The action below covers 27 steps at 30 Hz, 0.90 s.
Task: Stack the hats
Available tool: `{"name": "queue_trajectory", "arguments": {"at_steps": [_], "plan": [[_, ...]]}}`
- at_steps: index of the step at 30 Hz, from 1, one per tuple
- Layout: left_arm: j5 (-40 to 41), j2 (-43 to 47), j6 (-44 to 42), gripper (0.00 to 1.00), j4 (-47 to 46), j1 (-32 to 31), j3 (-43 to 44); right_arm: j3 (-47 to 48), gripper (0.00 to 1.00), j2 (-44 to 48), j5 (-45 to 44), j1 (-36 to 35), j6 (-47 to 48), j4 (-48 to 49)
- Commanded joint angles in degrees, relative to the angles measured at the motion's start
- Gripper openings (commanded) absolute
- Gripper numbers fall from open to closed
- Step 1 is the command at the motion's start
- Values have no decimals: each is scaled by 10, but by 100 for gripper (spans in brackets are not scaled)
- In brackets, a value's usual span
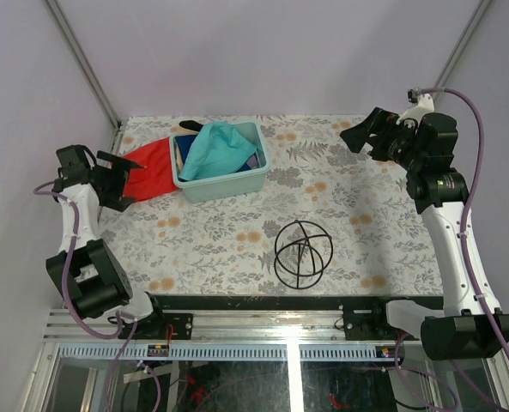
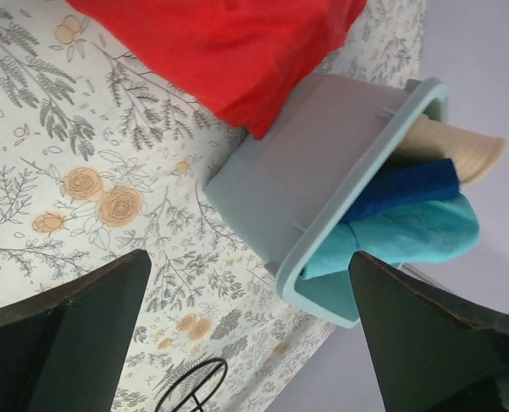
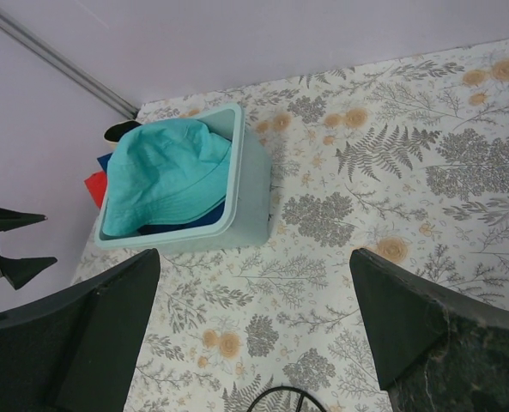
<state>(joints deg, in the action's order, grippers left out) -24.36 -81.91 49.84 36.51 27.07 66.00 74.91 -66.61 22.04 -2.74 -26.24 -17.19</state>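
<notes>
The teal hat lies uppermost in the bin. So my left gripper will close on the teal hat's top fold (image 1: 209, 130) (image 2: 450, 221) beside the tan hat.
The hats lie piled in a pale-teal bin (image 1: 222, 183) at the back of the table. The teal hat (image 1: 218, 148) is on top; it also shows in the right wrist view (image 3: 164, 174) and the left wrist view (image 2: 417, 233). The dark blue hat (image 2: 404, 187) lies under it, and a tan hat (image 2: 460, 153) pokes out beside it. The lavender hat is hidden. My left gripper (image 1: 119, 178) is open and empty, left of the bin. My right gripper (image 1: 363, 135) is open and empty, raised at the back right.
A flat red cloth (image 1: 149, 168) lies against the bin's left side, also in the left wrist view (image 2: 237, 51). A black wire sphere stand (image 1: 303, 251) stands at the front middle. The table has a floral cover (image 1: 357, 223). Walls enclose the back and sides.
</notes>
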Motion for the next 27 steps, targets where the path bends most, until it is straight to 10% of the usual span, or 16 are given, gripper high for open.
{"name": "queue_trajectory", "arguments": {"at_steps": [1, 7, 16, 27], "plan": [[10, 36, -14, 100, 30, -3, 45, 21, 99, 6, 27, -4, -22, 40], [-34, 85, 39, 100, -91, -1, 7, 14, 99, 4, 37, -4, -34, 56], [-159, 102, 329, 100, -634, -42, -120, 33, 99, -17, 55, -17, -53, 56], [-129, -71, 68, 98, -286, -210, 226, 42, 99, -17, 49, -29, -39, 35]]}}
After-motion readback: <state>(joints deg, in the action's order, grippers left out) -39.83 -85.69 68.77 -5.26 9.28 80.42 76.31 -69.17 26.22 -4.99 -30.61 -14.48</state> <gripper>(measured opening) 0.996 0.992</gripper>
